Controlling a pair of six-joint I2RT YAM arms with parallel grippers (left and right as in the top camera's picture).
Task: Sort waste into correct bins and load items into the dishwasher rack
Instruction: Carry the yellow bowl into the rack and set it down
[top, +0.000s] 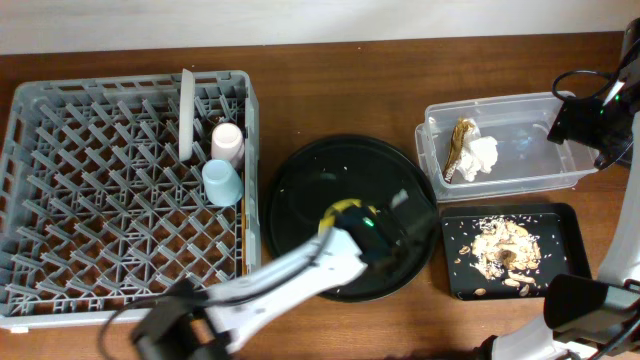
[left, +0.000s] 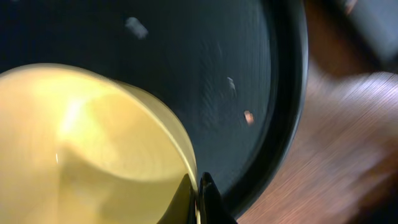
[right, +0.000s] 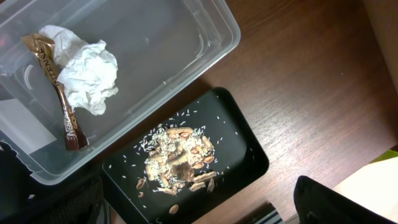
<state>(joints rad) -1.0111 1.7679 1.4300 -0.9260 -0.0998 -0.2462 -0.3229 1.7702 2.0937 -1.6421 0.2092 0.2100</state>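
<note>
My left gripper will let go of the yellow bowl in the grey rack (top: 213, 234), in front of the light-blue cup.
My left gripper (left: 199, 194) is shut on the rim of the yellow bowl (left: 81, 149), which is held up above the round black tray (top: 310, 190); the bowl (top: 343, 211) is mostly hidden under my arm from overhead. The grey rack (top: 100, 200) holds an upright plate (top: 186, 115), a pink cup (top: 228, 140) and a light-blue cup (top: 222, 183). The clear tub (top: 520, 178) holds the napkin (right: 87, 71) and the gold-brown wrapper (right: 59, 93). The black rectangular tray (right: 249, 149) holds food scraps (right: 180, 165). My right gripper (top: 588, 118) is open and empty, by the tub's right end. The chopsticks are out of view.
A few crumbs lie on the round black tray (left: 249, 62). The rack fills the left of the table. My right arm's base (top: 600, 300) stands at the right front corner, beside the black rectangular tray.
</note>
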